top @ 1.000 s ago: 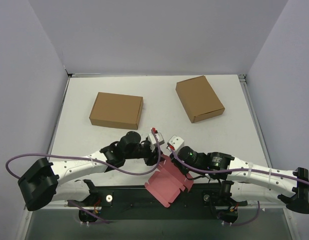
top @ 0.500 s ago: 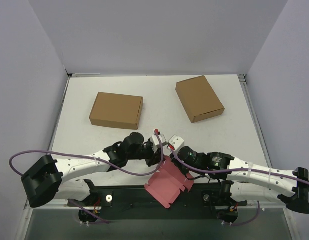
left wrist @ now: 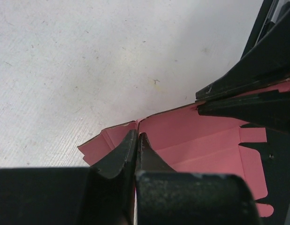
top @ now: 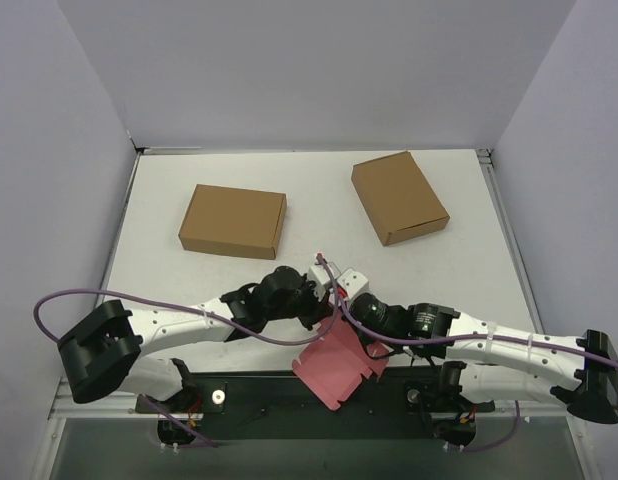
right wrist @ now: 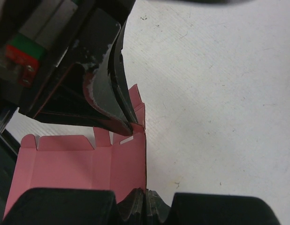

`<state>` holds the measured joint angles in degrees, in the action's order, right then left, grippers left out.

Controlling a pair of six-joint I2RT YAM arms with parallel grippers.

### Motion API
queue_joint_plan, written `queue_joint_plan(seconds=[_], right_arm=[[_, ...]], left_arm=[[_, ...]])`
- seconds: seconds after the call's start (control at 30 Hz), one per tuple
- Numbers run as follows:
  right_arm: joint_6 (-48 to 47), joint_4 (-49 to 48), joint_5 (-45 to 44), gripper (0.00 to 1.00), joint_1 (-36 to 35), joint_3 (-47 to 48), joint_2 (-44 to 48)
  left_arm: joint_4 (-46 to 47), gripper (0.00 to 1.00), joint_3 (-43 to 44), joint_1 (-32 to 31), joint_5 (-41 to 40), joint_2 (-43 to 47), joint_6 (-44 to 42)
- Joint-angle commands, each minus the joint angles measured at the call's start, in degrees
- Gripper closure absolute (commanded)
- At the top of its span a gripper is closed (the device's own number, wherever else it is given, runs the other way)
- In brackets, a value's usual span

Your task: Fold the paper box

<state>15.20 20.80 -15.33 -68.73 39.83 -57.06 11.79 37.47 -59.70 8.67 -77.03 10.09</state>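
Observation:
Both my grippers are crowded at one end of the slanted sheet's top edge. My right gripper needs to open and take that edge farther from my left gripper [left wrist: 277, 87].
The paper box [top: 334, 372] is a flat pink die-cut sheet with tabs, held tilted over the table's near edge between the two arms. My left gripper [top: 327, 318] is shut on the sheet's upper corner; in the left wrist view its fingertips [left wrist: 137, 137] pinch the pink edge [left wrist: 196, 136]. My right gripper [top: 361, 340] is shut on the same top edge a little further along. In the right wrist view its tips [right wrist: 145, 194] clamp the sheet [right wrist: 74, 164], and the left fingers [right wrist: 112, 101] bite the far corner. Creases and tabs show on the sheet.
Two closed brown cardboard boxes lie further back on the white table, one at the left [top: 233, 221] and one at the right [top: 399, 197]. A black mounting rail [top: 259, 392] runs along the near edge. Grey walls enclose the table on three sides.
My left gripper has moved right to the pink sheet and closed on its corner. The right gripper has kept its hold, and the sheet has shifted slightly.

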Motion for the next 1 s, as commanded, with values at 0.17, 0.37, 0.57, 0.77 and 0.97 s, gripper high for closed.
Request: queue_joint_plan(seconds=[0.17, 0.37, 0.57, 0.77, 0.97], right_arm=[[2.54, -3.22, -8.39, 1.00, -0.62, 0.95, -0.25], [11.40, -0.41, -15.14, 0.47, -0.62, 0.86, 3.61], [29.41, 3.99, -20.96, 0.31, -0.62, 2.44, 9.68], [50.70, -11.45, -17.28, 0.32, -1.49, -6.42, 12.76], [61.34, -32.74, -16.48, 0.36, -2.20, -13.30, 5.93]], left_arm=[[1.30, 1.00, 0.41, -1.56, -9.61, 0.04, 2.83], [0.25, 1.00, -2.58, -1.64, -19.38, 5.66, -0.94], [-0.10, 1.00, -4.86, -1.64, -27.28, 9.97, -6.04], [2.53, 1.00, -7.94, -1.82, -32.47, 12.17, -7.01], [6.57, 1.00, -10.84, -2.52, -35.21, 12.87, -7.01]])
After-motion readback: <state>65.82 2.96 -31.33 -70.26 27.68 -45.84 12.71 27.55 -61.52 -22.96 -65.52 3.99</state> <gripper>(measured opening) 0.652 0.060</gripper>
